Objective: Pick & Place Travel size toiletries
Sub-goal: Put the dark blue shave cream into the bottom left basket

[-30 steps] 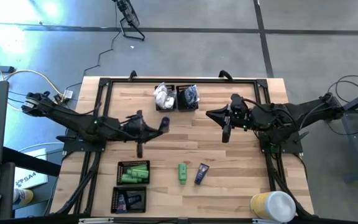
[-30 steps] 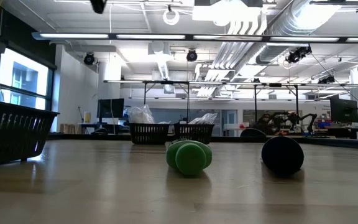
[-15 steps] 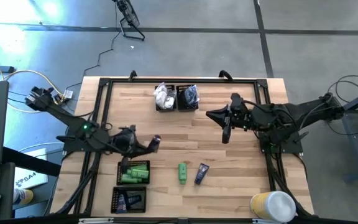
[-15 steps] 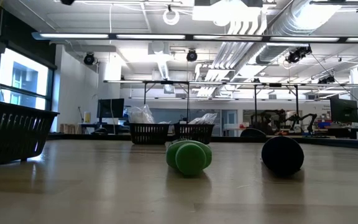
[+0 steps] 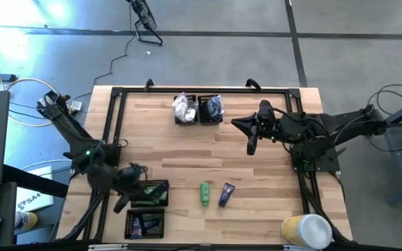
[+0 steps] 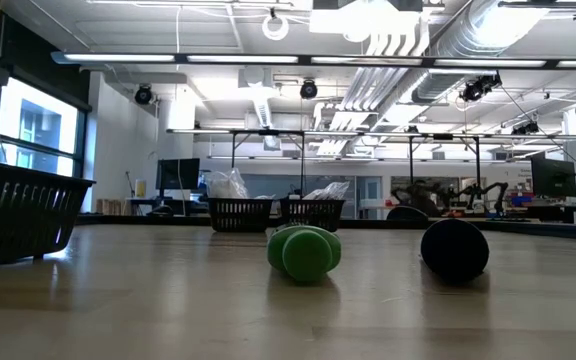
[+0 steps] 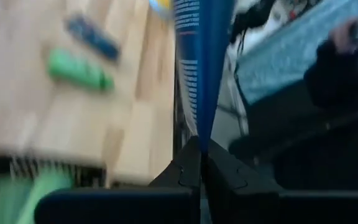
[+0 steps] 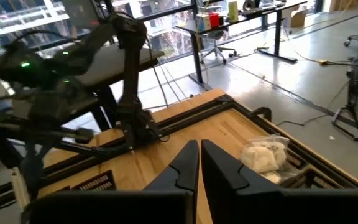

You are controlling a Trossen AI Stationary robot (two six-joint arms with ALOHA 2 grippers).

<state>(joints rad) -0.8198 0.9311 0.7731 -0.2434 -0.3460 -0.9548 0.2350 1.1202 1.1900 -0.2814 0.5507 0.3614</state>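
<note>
Next, my left gripper releases the navy tube on the navy tubes in the tray nearer the table's edge (image 5: pixel 144 220).
My left gripper (image 5: pixel 122 202) is above the near-left trays, shut on a dark navy tube (image 7: pixel 197 56). My right gripper (image 5: pixel 251 148) hangs shut and empty over the table's right middle; its fingers (image 8: pixel 199 152) meet. One bright green tube (image 5: pixel 205 194) and one navy tube (image 5: pixel 226 194) lie flat on the wood near the near edge; the low view shows them end-on as the green tube (image 6: pixel 305 252) and the navy tube (image 6: pixel 455 248). More green tubes fill a black mesh tray (image 5: pixel 150 193). Navy tubes lie in the tray (image 5: pixel 145 223) nearer the edge. My left gripper pinches the navy tube by its flat crimped end (image 7: pixel 201 134) between the two fingers (image 7: pixel 185 171). The tube stands out beyond the fingers, lifted clear of the table and trays. The view is blurred, so I cannot tell from which side the fingers come.
Two black mesh trays at the far edge hold white packets (image 5: pixel 184 108) and dark pieces in clear bags (image 5: pixel 211 108). A yellow and white roll (image 5: pixel 306 230) sits at the near right corner. A black frame (image 5: pixel 201 90) borders the table. Bare wood lies between the arms.
My left gripper has carried the navy tube from the table's middle toward the near-left corner, turning as it went, and now hangs over the near-left trays. The tubes on the table have stayed where they were.
</note>
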